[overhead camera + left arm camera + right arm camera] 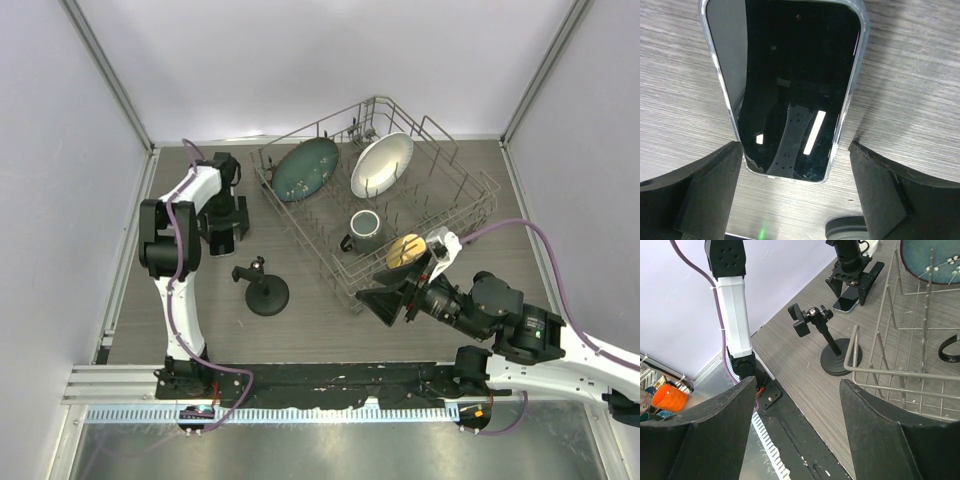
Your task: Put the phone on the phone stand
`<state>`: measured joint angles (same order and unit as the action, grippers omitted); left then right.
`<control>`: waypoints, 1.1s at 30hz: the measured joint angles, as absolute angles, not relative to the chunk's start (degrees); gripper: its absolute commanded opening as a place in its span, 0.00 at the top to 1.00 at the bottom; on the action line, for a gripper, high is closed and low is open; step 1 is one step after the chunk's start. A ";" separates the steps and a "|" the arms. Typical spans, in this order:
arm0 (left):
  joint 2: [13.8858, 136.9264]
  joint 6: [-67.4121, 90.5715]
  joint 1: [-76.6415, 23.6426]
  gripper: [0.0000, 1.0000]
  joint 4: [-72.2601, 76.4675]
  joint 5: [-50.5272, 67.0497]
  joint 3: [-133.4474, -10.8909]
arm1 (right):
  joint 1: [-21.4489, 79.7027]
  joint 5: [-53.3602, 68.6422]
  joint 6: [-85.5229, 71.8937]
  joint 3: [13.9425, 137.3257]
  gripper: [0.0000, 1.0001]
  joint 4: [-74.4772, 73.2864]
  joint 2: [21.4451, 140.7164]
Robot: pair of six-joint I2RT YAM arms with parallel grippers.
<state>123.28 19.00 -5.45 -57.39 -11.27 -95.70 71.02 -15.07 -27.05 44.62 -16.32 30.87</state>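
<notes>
The phone's near end sits off-centre with one edge close against a finger, so I need my left gripper to open, centre itself and close on both long edges (839, 131) before I lift it.
The phone (790, 85) lies flat on the wooden table, screen up, in a clear case. My left gripper (796, 150) is open just above it, one finger on each side of the phone's near end, not touching. In the top view the left gripper (223, 222) covers most of the phone (221, 244) at the table's left. The phone stand (262, 287) stands upright to the right of it, its cradle empty; it also shows in the right wrist view (827, 340). My right gripper (388, 300) is open and empty, near the rack's front corner.
A wire dish rack (480, 200) fills the right half of the table, holding a teal plate (305, 168), a white plate (381, 164), a grey mug (365, 230) and a small yellow dish (405, 250). An orange cup (669, 397) sits off the table.
</notes>
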 measured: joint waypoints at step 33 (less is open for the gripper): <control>123.52 16.78 3.51 0.00 -55.35 -1.23 -95.04 | 71.02 -15.29 -26.50 44.77 0.27 -16.34 34.41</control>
<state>123.52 16.78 3.51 -55.35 -1.23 -95.04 71.02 -15.29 -26.50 44.77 -16.34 34.41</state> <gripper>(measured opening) 0.996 0.726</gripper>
